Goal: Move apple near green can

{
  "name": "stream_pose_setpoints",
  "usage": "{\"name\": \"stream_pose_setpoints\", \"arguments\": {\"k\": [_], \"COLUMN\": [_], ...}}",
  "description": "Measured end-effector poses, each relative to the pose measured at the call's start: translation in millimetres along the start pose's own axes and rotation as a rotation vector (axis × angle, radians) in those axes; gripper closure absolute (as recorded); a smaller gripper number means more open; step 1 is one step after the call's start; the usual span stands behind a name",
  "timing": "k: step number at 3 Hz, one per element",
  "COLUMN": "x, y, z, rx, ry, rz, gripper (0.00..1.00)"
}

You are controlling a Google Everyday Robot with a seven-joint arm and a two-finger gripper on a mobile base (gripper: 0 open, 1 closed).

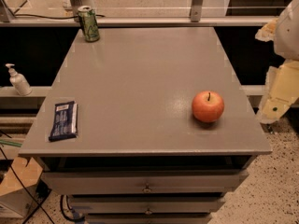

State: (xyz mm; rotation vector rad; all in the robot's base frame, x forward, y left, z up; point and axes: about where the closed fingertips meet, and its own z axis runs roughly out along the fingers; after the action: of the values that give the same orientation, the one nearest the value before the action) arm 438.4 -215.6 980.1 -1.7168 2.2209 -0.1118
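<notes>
I need to next reach my gripper over the cabinet top to the apple's middle (209, 106) and close it there, so the apple can go near the green can.
The orange-red apple (208, 106) stands upright on the grey cabinet top (140, 78), near its front right corner. The green can (88, 24) stands upright at the far left corner of the same top, far from the apple. My gripper (276, 101) hangs off the right side of the cabinet, about level with the apple and to its right, not touching it. It holds nothing that I can see.
A dark blue snack bar packet (63, 120) lies flat near the front left edge. A white pump bottle (18, 80) stands on a ledge left of the cabinet. Drawers (147, 183) sit below the front edge. A rail (140, 21) runs behind the can.
</notes>
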Motion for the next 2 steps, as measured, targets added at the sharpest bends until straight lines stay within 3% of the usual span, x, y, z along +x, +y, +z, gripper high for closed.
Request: {"name": "stream_pose_setpoints", "arguments": {"k": [1, 2], "x": [-0.2, -3.9], "y": [-0.1, 3.8], "z": [-0.3, 13.2], "rx": [0.002, -0.030], "ry": [-0.001, -0.070], "rz": [0.000, -0.006], "gripper": [0.00, 0.00]}}
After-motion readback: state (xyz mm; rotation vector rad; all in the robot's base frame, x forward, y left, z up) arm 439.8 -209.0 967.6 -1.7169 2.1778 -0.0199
